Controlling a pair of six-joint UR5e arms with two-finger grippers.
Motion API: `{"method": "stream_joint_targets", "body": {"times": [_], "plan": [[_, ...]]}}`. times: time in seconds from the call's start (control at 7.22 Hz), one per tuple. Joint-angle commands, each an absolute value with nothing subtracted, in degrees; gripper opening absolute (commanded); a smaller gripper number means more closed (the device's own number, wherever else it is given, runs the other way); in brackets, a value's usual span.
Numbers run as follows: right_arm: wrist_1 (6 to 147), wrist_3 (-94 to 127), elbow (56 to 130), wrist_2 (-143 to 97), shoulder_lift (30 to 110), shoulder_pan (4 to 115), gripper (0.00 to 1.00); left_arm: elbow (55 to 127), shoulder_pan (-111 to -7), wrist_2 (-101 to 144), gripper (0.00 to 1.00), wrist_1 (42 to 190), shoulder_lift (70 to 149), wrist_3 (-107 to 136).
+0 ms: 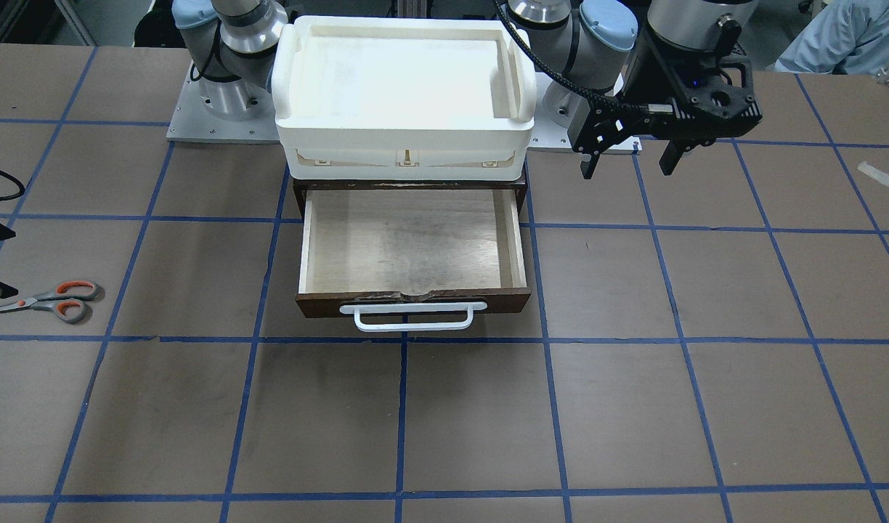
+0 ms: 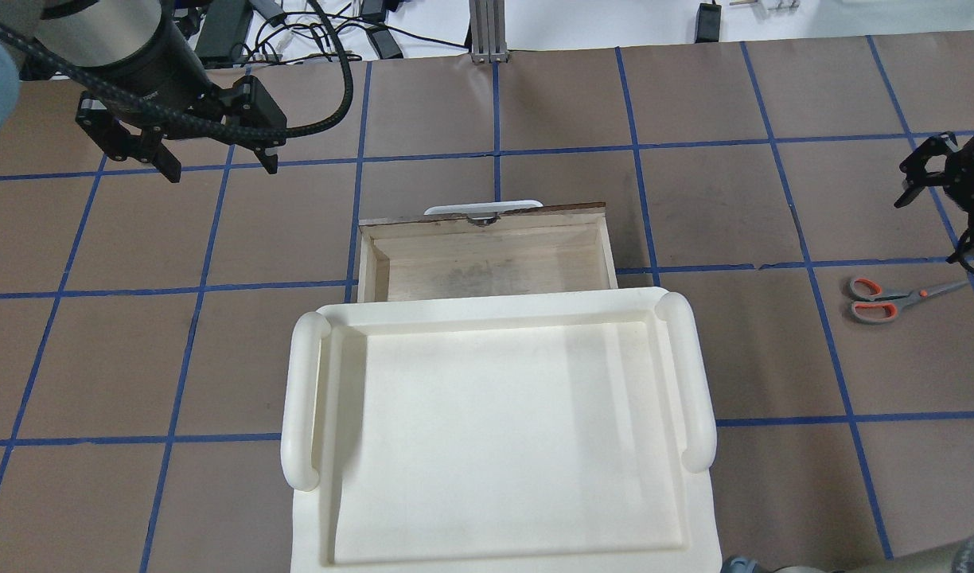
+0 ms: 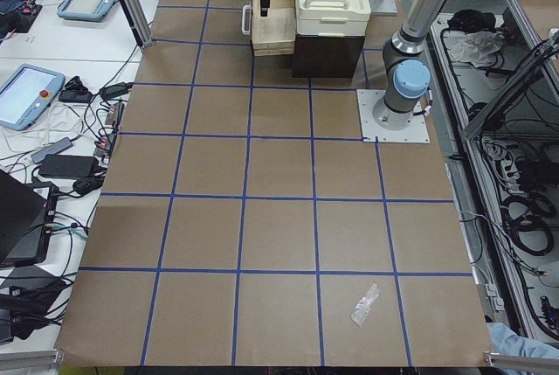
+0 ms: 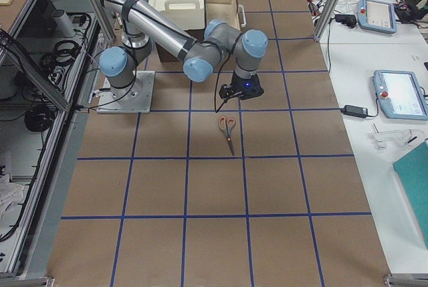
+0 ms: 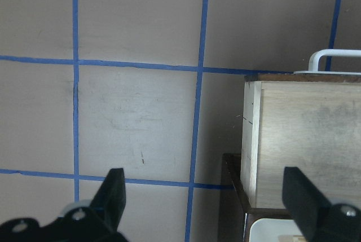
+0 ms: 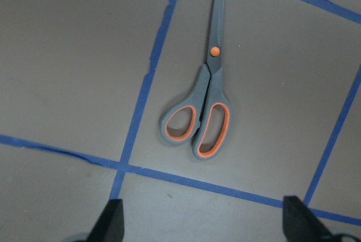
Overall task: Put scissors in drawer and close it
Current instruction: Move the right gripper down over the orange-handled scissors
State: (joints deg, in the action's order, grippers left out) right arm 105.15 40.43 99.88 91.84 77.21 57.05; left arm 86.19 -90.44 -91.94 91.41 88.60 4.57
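Observation:
My right gripper will shut on the handle necks (image 1: 38, 301) (image 6: 209, 79) of the scissors, between the orange screw and the finger loops.
The scissors (image 1: 52, 299) lie flat and closed on the brown table, far off to the drawer's side; they also show in the overhead view (image 2: 893, 296) and the right wrist view (image 6: 206, 106). The drawer (image 1: 412, 250) is pulled open and empty, its white bar handle (image 1: 413, 317) facing away from me. My right gripper (image 6: 203, 222) is open and empty, hovering just above the scissors, handles nearest to it. My left gripper (image 1: 626, 171) is open and empty, held above the table beside the drawer (image 5: 304, 140).
A cream-white plastic tray (image 1: 404, 138) sits on top of the dark cabinet that houses the drawer. A small clear plastic scrap (image 3: 364, 305) lies on the table far out on my left. Blue tape lines grid the table.

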Motion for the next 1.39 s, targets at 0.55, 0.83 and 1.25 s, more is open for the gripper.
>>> {"method": "stream_joint_targets", "body": {"times": [0.55,0.83,1.25], "plan": [[125.1,39.8,110.2,94.0,70.5,51.5,0.91,86.2,-90.4,-91.9,1.00,91.4,88.6,4.6],[129.1,38.9,110.3,93.7,68.7,51.0,0.92,86.2,-90.4,-91.9,1.00,91.4,88.6,4.6],[130.2,40.8,110.4,93.6,67.2,51.1,0.85,86.2,-90.4,-92.0,1.00,91.4,88.6,4.6]]}}
